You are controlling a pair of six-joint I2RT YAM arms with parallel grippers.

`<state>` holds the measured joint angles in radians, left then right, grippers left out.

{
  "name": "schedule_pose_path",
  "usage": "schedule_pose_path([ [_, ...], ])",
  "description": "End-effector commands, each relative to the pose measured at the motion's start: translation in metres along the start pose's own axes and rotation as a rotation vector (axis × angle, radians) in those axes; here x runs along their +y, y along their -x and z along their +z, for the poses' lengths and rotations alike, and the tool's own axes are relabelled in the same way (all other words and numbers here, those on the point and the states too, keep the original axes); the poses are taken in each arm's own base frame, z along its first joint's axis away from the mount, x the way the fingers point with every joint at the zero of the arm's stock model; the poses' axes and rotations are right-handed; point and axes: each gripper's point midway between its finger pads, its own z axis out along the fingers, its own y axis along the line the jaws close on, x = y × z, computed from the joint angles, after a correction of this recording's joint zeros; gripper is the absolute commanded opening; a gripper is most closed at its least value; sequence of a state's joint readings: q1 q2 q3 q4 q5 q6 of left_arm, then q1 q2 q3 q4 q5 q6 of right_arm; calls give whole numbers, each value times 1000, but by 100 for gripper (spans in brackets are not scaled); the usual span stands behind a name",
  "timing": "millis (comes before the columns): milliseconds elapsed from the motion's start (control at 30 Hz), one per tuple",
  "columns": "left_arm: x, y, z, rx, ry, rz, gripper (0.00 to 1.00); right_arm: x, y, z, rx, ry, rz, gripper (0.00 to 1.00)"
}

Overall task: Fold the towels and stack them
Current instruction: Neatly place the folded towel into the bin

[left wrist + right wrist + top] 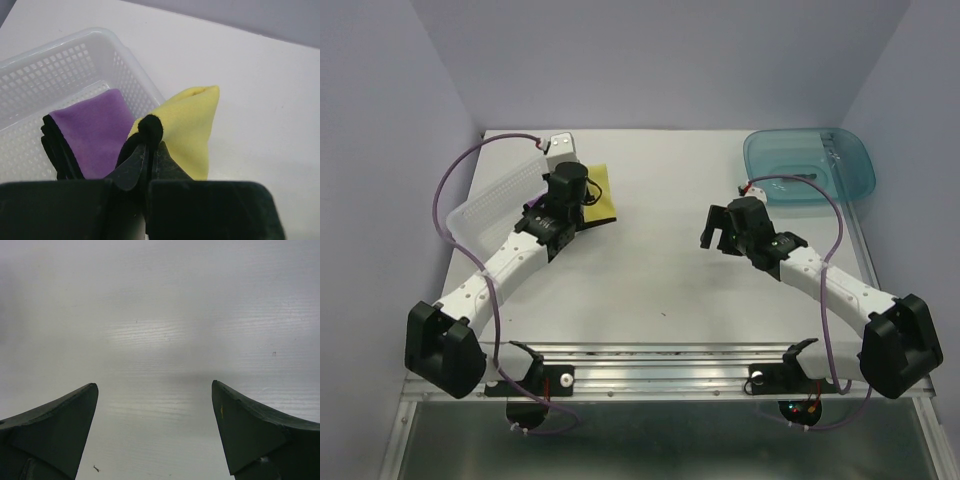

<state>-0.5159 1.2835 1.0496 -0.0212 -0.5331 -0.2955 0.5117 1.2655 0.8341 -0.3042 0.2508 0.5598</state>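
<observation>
The robot's left gripper needs to release the yellow towel on top of the purple towel inside the clear tray (pixel 558 203) (pixel 111 135).
A yellow towel (pixel 192 125) with black edging hangs folded from my left gripper at the clear tray's edge, its near black corner bunched up. My left gripper (pixel 150 146) is shut on that black corner. From above, the yellow towel (pixel 603 192) shows just right of my left gripper (pixel 584 206). A purple towel (pixel 95 131) lies folded inside the tray on top of black cloth layers. My right gripper (pixel 718 228) hangs over bare table at mid right. In the right wrist view that right gripper (pixel 155 392) is open, with only table between its fingers.
The clear perforated plastic tray (pixel 60 65) stands at the table's back left (pixel 490 205). A teal translucent tub (pixel 810 165) sits at the back right corner. Purple cables loop off both arms.
</observation>
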Motion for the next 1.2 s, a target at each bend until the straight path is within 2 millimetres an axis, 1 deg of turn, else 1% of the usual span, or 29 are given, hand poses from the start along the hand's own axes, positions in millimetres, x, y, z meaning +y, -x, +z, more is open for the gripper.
schedule_pose_path([
  [0, 22, 20, 10, -54, 68, -126, 0, 3, 8, 1, -37, 20, 2, 100],
  [33, 29, 20, 14, -56, 81, -140, 0, 3, 7, 3, -32, 19, -2, 100],
  [167, 39, 16, 27, -58, 102, -167, 0, 5, 2, 6, -11, 27, -3, 100],
  [400, 44, -2, 47, -23, 93, -187, 0, 10, 2, 8, -4, 45, 6, 100],
  [600, 54, -5, 55, -26, 125, -213, 0, 10, 3, 9, -4, 43, 4, 100],
  [733, 65, -2, 58, -46, 149, -238, 0, 10, 4, 9, -5, 38, 1, 100],
  [833, 73, -6, 62, -47, 161, -248, 0, 10, 5, 9, -9, 35, 0, 100],
  [867, 76, -4, 64, -56, 163, -257, 0, 10, 6, 10, -10, 34, -2, 100],
  [900, 77, -7, 65, -53, 162, -260, 0, 8, 6, 10, -10, 25, -1, 100],
  [1033, 84, -12, 74, -46, 155, -284, 0, 9, 10, 11, -23, 22, -4, 100],
  [1100, 86, -11, 78, -53, 153, -291, 0, 11, 13, 11, -31, 26, -1, 100],
  [1167, 93, -12, 83, -50, 178, -294, 0, 11, 13, 13, -29, 24, -5, 100],
])
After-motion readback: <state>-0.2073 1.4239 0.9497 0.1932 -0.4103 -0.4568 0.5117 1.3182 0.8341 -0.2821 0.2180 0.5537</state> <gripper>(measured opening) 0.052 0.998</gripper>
